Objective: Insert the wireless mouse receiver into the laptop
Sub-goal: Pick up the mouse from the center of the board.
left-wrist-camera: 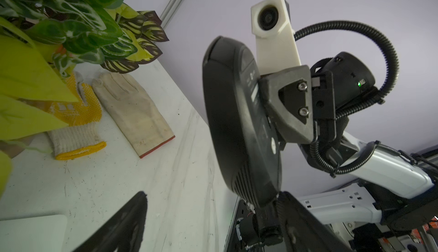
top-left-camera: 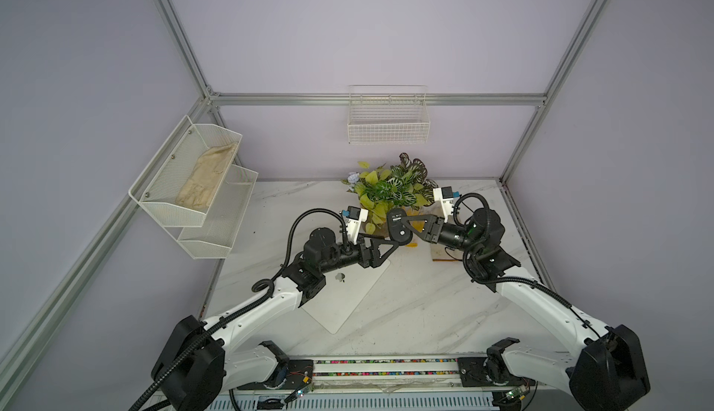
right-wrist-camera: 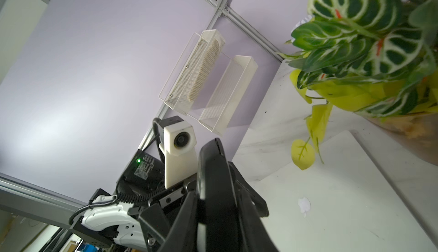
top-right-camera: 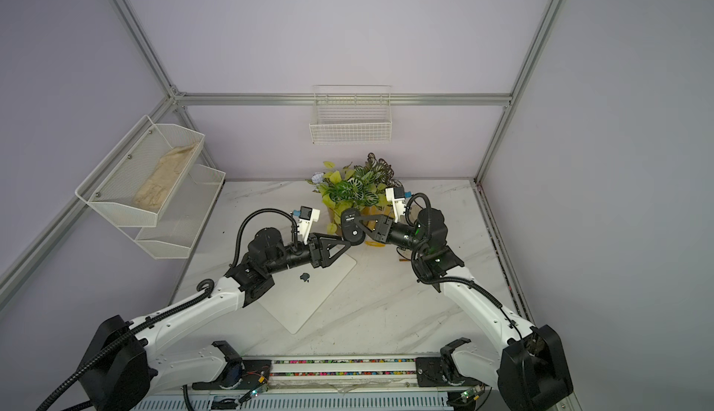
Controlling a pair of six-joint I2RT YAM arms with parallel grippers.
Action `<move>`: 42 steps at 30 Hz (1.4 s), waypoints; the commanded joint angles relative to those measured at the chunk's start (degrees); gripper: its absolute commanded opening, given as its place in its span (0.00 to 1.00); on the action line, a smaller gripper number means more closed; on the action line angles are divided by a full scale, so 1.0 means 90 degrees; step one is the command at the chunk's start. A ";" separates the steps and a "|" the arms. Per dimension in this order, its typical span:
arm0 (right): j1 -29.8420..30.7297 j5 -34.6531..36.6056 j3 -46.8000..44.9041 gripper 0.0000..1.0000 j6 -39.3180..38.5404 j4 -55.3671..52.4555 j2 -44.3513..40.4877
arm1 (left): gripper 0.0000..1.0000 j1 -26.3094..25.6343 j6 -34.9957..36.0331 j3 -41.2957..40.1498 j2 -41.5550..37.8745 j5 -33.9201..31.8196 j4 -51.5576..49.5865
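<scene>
The mouse's bottom side is covered by my right gripper, so my left gripper will take the mouse's lower end (left-wrist-camera: 256, 187) and turn the other end to my right gripper.
My right gripper (top-left-camera: 402, 231) is shut on a black oval mouse (top-left-camera: 398, 224), held on edge above the table with its labelled underside showing (left-wrist-camera: 239, 120); in the right wrist view its fingers clamp both flat sides of the mouse (right-wrist-camera: 213, 191). My left gripper (left-wrist-camera: 213, 194) stands open, its fingers (left-wrist-camera: 132, 215) spread wide around the mouse's lower end, which lies close beside one finger. The white laptop (top-left-camera: 347, 301) lies shut on the table under the left arm, its dark logo (top-right-camera: 304, 277) facing up. The wireless mouse receiver is hidden from all views.
A potted plant (top-left-camera: 390, 188) stands just behind both grippers. Two gloves, a yellow-dotted one (left-wrist-camera: 78, 111) and a beige one (left-wrist-camera: 135, 111), lie beside it. A two-tier mesh shelf (top-left-camera: 193, 196) hangs on the left wall and a wire basket (top-left-camera: 388, 119) on the back wall.
</scene>
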 commanded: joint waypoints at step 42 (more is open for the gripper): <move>0.0018 -0.1726 0.1041 0.22 -0.1894 -0.2706 0.0637 | 0.35 0.0466 0.0866 0.1346 0.1255 0.3375 -0.1094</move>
